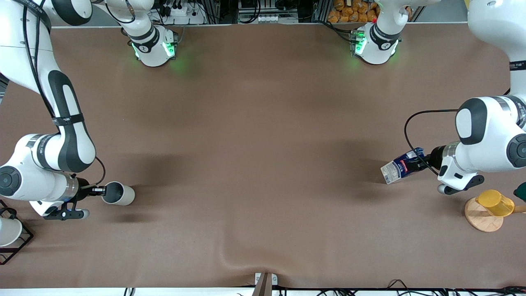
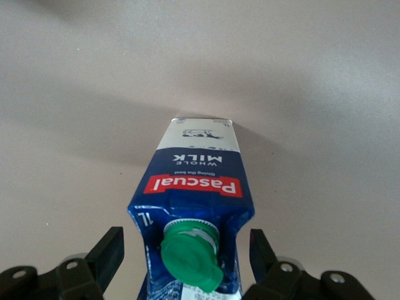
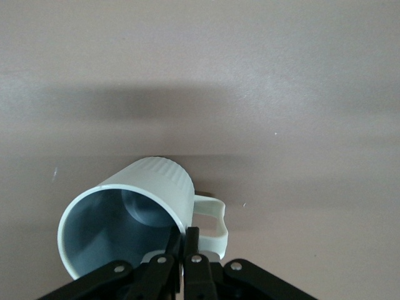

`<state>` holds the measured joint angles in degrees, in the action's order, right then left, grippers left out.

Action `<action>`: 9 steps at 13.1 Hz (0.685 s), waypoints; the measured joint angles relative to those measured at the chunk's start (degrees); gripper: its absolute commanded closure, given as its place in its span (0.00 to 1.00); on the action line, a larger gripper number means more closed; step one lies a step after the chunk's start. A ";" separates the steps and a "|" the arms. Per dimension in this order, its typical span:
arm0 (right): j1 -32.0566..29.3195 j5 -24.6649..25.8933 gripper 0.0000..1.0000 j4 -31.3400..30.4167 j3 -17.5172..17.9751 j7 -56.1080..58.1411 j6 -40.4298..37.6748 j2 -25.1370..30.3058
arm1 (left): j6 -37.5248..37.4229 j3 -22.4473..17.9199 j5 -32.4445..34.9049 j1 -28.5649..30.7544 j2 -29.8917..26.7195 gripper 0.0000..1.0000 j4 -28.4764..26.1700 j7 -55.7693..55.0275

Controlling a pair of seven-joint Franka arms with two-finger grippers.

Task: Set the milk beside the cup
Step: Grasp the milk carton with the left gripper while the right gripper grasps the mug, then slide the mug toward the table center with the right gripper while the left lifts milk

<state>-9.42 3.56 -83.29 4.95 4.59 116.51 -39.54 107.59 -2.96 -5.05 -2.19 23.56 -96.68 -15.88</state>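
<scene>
I will use my right gripper to set the white cup down on the bare table about midway [image 1: 266, 167] between my two grippers.
The milk [image 1: 400, 167] is a dark blue carton with a white lower part, a red band and a green cap. My left gripper [image 1: 419, 162] is around its gabled top, and it is upright, base lowest, at the left arm's end. In the left wrist view the carton [image 2: 197, 169] lies between the two fingers [image 2: 112, 250]. The white cup with a grey inside [image 1: 121, 194] is held upright at the right arm's end. My right gripper [image 1: 102, 190] is shut on its rim. In the right wrist view the fingers [image 3: 191, 240] pinch the wall of the cup [image 3: 150, 181] beside the handle.
A yellow cup [image 1: 495, 202] hangs on a round-based wooden mug stand, beside my left gripper and nearer the front camera. A dark green object [image 1: 521, 191] is at that table edge. A black wire rack [image 1: 18, 242] with a white cup [image 1: 7, 231] stands at the right arm's end.
</scene>
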 measured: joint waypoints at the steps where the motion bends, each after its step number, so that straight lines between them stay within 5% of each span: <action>1: 0.57 -0.01 1.00 1.49 0.15 -1.51 -2.82 0.01 | -0.02 0.05 0.00 -0.11 0.00 0.20 -0.08 -0.34; 4: 5.45 -0.60 1.00 6.03 0.69 -11.12 -10.12 0.26 | -0.09 0.17 -0.01 -0.37 0.00 0.36 -0.42 -0.99; 9: 16.14 -9.39 1.00 8.91 1.19 -32.03 -12.21 0.62 | -0.21 0.18 -0.01 -0.56 -0.07 0.57 -0.49 -1.01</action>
<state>6.73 -5.83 -74.38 6.14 -27.44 104.30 -38.92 107.38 -2.79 -5.06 -2.75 23.48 -97.17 -16.89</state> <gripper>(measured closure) 0.965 0.454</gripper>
